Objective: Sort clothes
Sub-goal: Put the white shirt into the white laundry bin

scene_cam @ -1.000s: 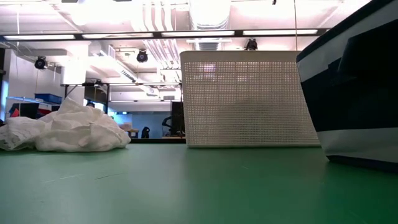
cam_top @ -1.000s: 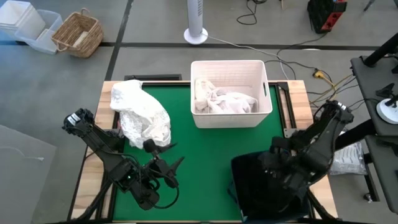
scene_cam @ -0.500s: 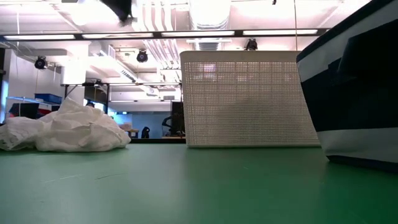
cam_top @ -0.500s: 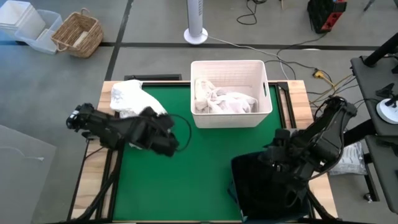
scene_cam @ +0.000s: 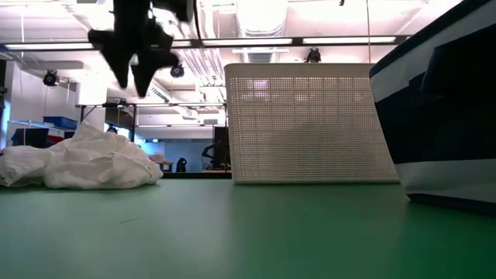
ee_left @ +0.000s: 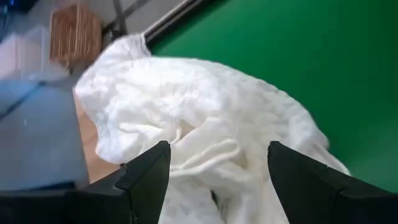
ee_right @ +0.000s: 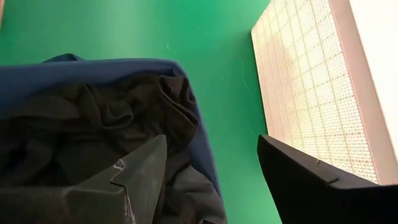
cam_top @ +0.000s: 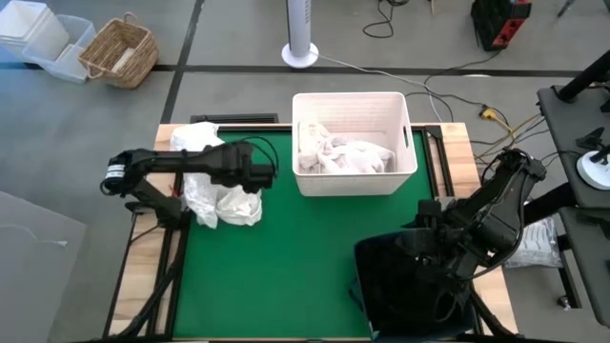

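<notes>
The heap of white clothes has bunched folds in the middle. Next, my left gripper will go down to the bunched folds in the middle (cam_top: 226, 189) (ee_left: 225, 169) of that heap and close there.
A crumpled heap of white clothes (cam_top: 217, 195) (scene_cam: 77, 164) lies on the green mat at the far left. My left gripper (cam_top: 238, 176) (scene_cam: 133, 87) (ee_left: 217, 146) hangs open above it, fingers pointing down, clear of the cloth. More white clothes (cam_top: 345, 157) lie in the white plastic bin (cam_top: 410, 143) at the far middle. Dark clothes (ee_right: 93, 130) lie in the navy fabric bin (cam_top: 381, 295) (ee_right: 199, 149) at the near right. My right gripper (cam_top: 424, 243) (ee_right: 211, 138) stands open above that bin, with nothing between its fingers.
The white bin's mesh wall (scene_cam: 306, 124) and the navy bin (scene_cam: 442, 116) stand on the mat's right half, with bare green mat (cam_top: 286, 267) between them and the heap. A wicker basket (cam_top: 119, 52) and a fan base (cam_top: 303, 52) are on the floor beyond the table.
My left gripper has swung from the table's near edge toward the far edge, turning as it went, and now hangs over the white heap. Its fingers have stayed open. The heap has not moved.
</notes>
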You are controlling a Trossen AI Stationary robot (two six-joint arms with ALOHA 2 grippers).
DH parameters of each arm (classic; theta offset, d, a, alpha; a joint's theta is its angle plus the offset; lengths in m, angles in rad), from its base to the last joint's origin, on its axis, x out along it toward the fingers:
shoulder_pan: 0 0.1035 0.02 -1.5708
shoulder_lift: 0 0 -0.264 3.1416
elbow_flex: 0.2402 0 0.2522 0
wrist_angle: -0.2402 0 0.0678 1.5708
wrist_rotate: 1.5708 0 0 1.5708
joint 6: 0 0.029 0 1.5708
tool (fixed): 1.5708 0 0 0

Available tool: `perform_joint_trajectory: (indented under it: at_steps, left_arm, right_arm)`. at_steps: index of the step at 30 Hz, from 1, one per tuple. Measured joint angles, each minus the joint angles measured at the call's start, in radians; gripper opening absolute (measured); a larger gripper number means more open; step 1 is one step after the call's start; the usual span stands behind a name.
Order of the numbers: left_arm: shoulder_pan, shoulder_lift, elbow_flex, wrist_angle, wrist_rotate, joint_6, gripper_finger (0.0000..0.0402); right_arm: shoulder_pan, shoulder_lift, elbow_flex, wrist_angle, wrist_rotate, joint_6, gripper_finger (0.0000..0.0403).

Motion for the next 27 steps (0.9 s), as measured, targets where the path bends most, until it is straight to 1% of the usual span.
perform_joint_trajectory:
  at_steps: [2,7,10,15,19,24,27]
  left_arm:
    - [0.042,0.0,-0.054,0.025,0.005,-0.014,0.0245]
    - [0.12,-0.003,-0.19,0.092,0.069,-0.058,0.0245]
    - [0.158,-0.003,-0.275,0.181,0.103,-0.056,0.0245]
    - [0.21,-0.003,-0.399,0.382,0.152,-0.007,0.0245]
    - [0.248,-0.003,-0.473,0.467,0.151,0.0,0.0245]
    - [0.271,-0.003,-0.557,0.532,0.086,0.004,0.0245]
    - [0.271,-0.003,-0.608,0.606,0.076,0.023,0.0237]
  right_arm:
    - [0.0,0.0,0.0,0.002,0.0,0.0,0.0245]
    - [0.0,0.0,0.0,0.005,0.0,-0.012,0.0253]
    - [0.0,0.0,-0.001,0.005,0.0,-0.03,0.0254]
    - [0.0,0.0,-0.001,0.009,0.0,-0.052,0.0246]
    - [0.0,0.0,-0.001,0.017,0.0,-0.052,0.0245]
    - [0.0,0.0,-0.002,0.03,0.0,-0.053,0.0251]
    - [0.0,0.0,-0.002,0.033,0.0,-0.059,0.0249]
